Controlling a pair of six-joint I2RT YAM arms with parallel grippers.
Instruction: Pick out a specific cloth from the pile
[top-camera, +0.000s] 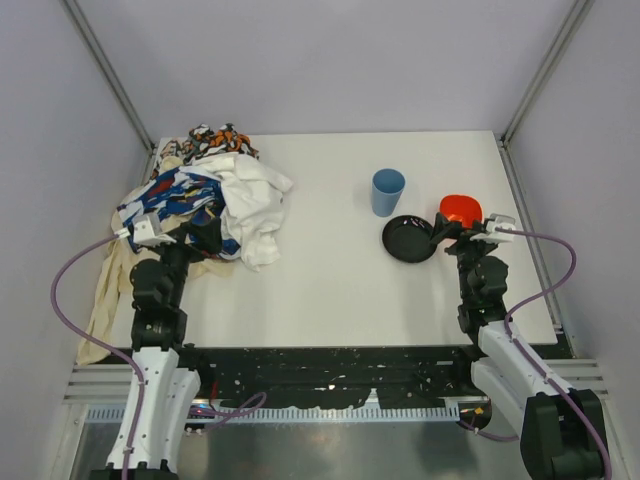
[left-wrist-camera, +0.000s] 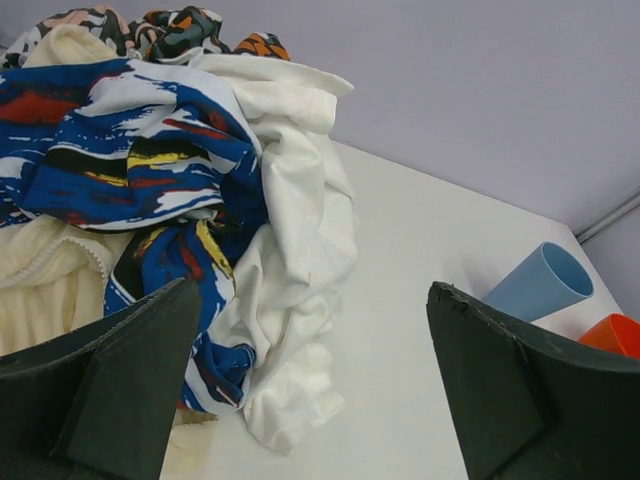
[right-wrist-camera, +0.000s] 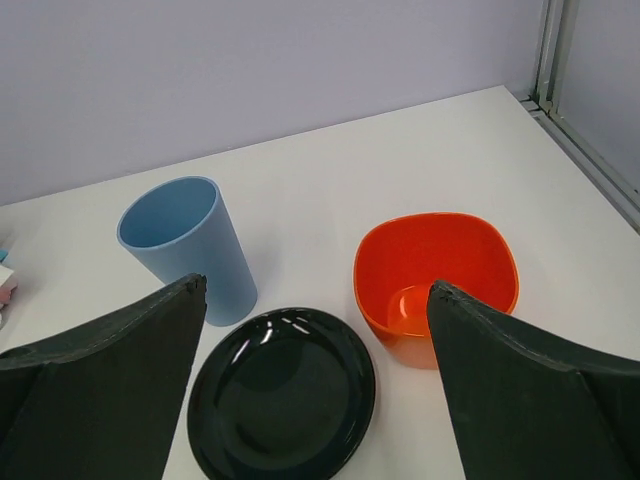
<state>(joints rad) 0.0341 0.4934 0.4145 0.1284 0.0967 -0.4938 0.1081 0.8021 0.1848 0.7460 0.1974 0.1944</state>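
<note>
The robot's left gripper needs to close on the inner edge of the white garment (top-camera: 229, 223) (left-wrist-camera: 248, 266), where that meets the blue-white patterned garment near the front of the pile.
The pile (top-camera: 215, 195) of mixed garments lies at the table's back left. A white garment (left-wrist-camera: 300, 200) is on its right side, a blue-white patterned one (left-wrist-camera: 130, 150) on its left, and an orange-black one (top-camera: 222, 138) behind. The cloth is hidden; no teal fabric shows in any view. My left gripper (top-camera: 205, 235) hovers at the pile's near edge, open and empty, its jaws (left-wrist-camera: 310, 290) spread wide before the white garment's lower fold. My right gripper (top-camera: 440, 236) is open and empty too, low over the dishes (right-wrist-camera: 318, 288).
A blue cup (top-camera: 388, 191) stands upright mid-table. A black dish (right-wrist-camera: 282, 395) and an orange bowl (right-wrist-camera: 437, 270) sit between the right fingers. Beige fabric (top-camera: 105, 290) trails off the table's left edge. Metal posts frame the back corners.
</note>
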